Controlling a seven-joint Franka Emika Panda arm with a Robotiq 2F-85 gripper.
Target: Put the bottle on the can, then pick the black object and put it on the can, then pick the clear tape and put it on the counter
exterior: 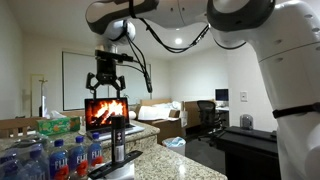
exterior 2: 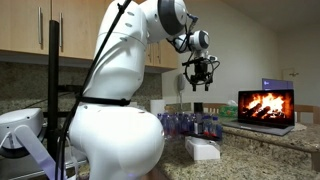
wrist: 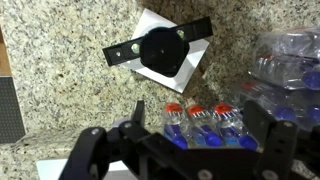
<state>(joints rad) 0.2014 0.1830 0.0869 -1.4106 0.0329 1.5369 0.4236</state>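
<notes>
I should next move my gripper to the top of the dark bottle point(exterior: 118, 120) point(wrist: 163, 50) standing on the white box and close it there.
In the wrist view a slim dark bottle point(wrist: 160, 52) shows from above, standing on a white square-topped box point(wrist: 185, 68). A flat black object point(wrist: 122, 50) lies across that white top, by the bottle's foot. In an exterior view the bottle point(exterior: 117, 140) stands upright on the white box point(exterior: 118, 169) in front of the laptop. My gripper point(exterior: 105, 78) hangs high above the counter, open and empty. It is also open in the wrist view point(wrist: 198, 108) and in an exterior view point(exterior 2: 201, 84). The clear tape does not show.
A pack of blue-labelled water bottles with blue caps point(wrist: 200, 118) lies right under my fingers, and more of them point(exterior: 50, 158) stand on the granite counter point(wrist: 60, 90). An open laptop showing a fire point(exterior: 107, 111) stands behind, with a green tissue box point(exterior: 60, 126) beside it.
</notes>
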